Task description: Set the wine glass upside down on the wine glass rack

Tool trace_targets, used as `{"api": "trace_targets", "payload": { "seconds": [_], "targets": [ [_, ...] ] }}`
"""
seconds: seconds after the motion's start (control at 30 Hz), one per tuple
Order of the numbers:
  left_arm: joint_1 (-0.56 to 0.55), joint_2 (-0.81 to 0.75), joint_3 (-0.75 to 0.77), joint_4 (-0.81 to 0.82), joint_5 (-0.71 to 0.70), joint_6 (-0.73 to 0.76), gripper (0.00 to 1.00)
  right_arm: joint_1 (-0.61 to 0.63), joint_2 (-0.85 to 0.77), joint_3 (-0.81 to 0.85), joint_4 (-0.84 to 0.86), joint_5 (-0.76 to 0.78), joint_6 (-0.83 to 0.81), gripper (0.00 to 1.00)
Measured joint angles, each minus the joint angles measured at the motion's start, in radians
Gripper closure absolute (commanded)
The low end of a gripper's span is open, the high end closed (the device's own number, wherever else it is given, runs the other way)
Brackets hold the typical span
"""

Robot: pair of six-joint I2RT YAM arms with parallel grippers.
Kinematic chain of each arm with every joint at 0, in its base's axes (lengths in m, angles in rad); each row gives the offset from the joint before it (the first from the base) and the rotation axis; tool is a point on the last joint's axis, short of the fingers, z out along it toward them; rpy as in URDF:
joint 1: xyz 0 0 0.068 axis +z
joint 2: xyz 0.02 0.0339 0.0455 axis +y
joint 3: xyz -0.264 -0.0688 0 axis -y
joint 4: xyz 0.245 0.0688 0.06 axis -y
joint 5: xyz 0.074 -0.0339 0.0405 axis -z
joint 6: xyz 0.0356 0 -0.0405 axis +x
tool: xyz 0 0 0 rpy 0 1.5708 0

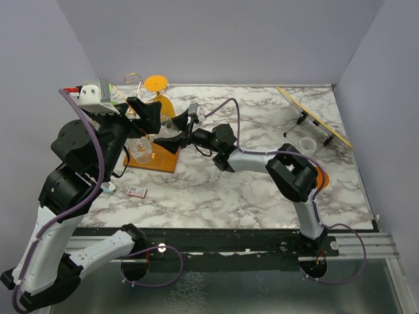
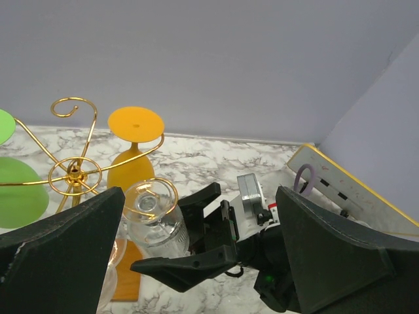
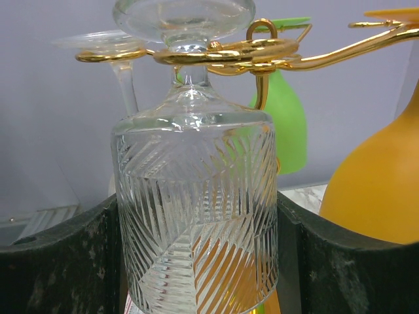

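Note:
The robot's right gripper will release the ribbed wine glass, now upside down in a gold spiral, on the rack [image 1: 168, 122], between the orange glass and the other clear glass.
The clear ribbed wine glass [image 3: 196, 216] hangs upside down, its stem in a gold spiral of the wine glass rack [image 3: 222, 51] and its foot above the ring. It also shows in the left wrist view [image 2: 154, 226]. My right gripper [image 1: 169, 133] reaches in from the right, and its fingers [image 3: 59, 261] press both sides of the bowl. The rack's orange-brown base [image 1: 154, 160] sits at the table's far left. My left gripper [image 1: 147, 116] hovers above the rack, wide open and empty, with its fingers [image 2: 59, 261] apart.
An orange glass [image 2: 134, 124] and a green glass [image 3: 288, 124] hang upside down on the rack, and another clear glass [image 1: 141, 150] hangs at its near side. A yellow-edged board [image 1: 314, 114] and a small clear cup [image 1: 306, 142] are at the far right. A small card [image 1: 136, 191] lies near the left arm.

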Motion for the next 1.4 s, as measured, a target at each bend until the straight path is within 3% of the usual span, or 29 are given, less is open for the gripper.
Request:
{"api": "trace_targets", "payload": {
  "seconds": [1.0, 1.23, 1.4],
  "targets": [
    [0.000, -0.005, -0.005, 0.000, 0.001, -0.005, 0.01, 0.005, -0.028, -0.076, 0.106, 0.182, 0.000, 1.00],
    [0.000, -0.005, -0.005, 0.000, 0.003, -0.005, 0.01, 0.005, -0.027, -0.062, 0.074, 0.204, 0.001, 0.88],
    [0.000, -0.004, -0.005, 0.000, 0.004, -0.005, 0.01, 0.005, -0.021, -0.017, 0.030, 0.197, 0.001, 0.75]
  ]
}}
